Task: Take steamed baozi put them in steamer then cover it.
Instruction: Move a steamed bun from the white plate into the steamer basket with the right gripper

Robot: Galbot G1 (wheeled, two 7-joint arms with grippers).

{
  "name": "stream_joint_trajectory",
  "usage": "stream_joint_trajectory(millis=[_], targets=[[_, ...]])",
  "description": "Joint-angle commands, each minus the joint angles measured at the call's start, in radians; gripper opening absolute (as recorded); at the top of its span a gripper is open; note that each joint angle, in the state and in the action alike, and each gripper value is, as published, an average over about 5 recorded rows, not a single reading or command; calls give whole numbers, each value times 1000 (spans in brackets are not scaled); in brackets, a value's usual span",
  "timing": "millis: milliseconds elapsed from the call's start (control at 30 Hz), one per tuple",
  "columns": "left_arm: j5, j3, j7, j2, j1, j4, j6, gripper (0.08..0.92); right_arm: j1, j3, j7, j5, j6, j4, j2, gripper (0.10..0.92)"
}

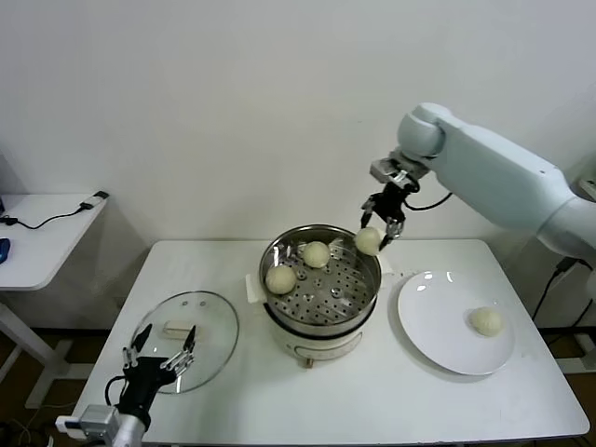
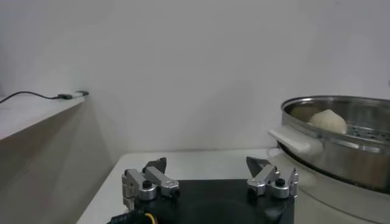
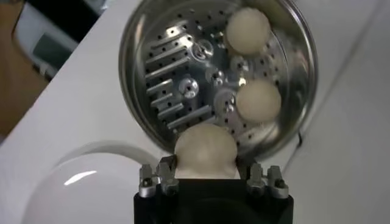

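Next, my right gripper lets go of the baozi on the bare near part of the steamer's bottom (image 1: pixel 316 307) (image 3: pixel 196 49), in front of the two baozi.
The steel steamer (image 1: pixel 321 284) stands on its white cooker base at the table's middle and holds two baozi (image 1: pixel 281 277) (image 1: pixel 317 253). My right gripper (image 1: pixel 384 229) is shut on a third baozi (image 1: pixel 368 240) and holds it above the steamer's far right rim; the right wrist view shows that baozi (image 3: pixel 205 152) between the jaws over the steamer (image 3: pixel 170 79). A fourth baozi (image 1: pixel 485 320) lies on the white plate (image 1: pixel 438 326). The glass cover (image 1: pixel 209 335) lies flat at the table's left. My left gripper (image 1: pixel 160 355) is open and empty over the cover's near edge.
A white side table (image 1: pixel 37 233) with a cable stands at the far left. The wall is close behind the table. The left wrist view shows the steamer's side handle (image 2: pixel 292 140) and one baozi (image 2: pixel 328 120) inside.
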Motion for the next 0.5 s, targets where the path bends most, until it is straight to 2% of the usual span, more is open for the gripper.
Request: stream_joint_trajectory(millis=[33, 267, 500], targets=[[-2, -2, -2, -5, 0, -1, -3, 823, 18, -74, 28, -54, 424, 86, 118, 653], [-9, -6, -3, -4, -5, 2, -4, 823, -54, -45, 64, -257, 511, 199, 112, 653], [-13, -7, -2, -3, -11, 5, -3, 823, -116, -38, 79, -318, 505, 283, 107, 653]])
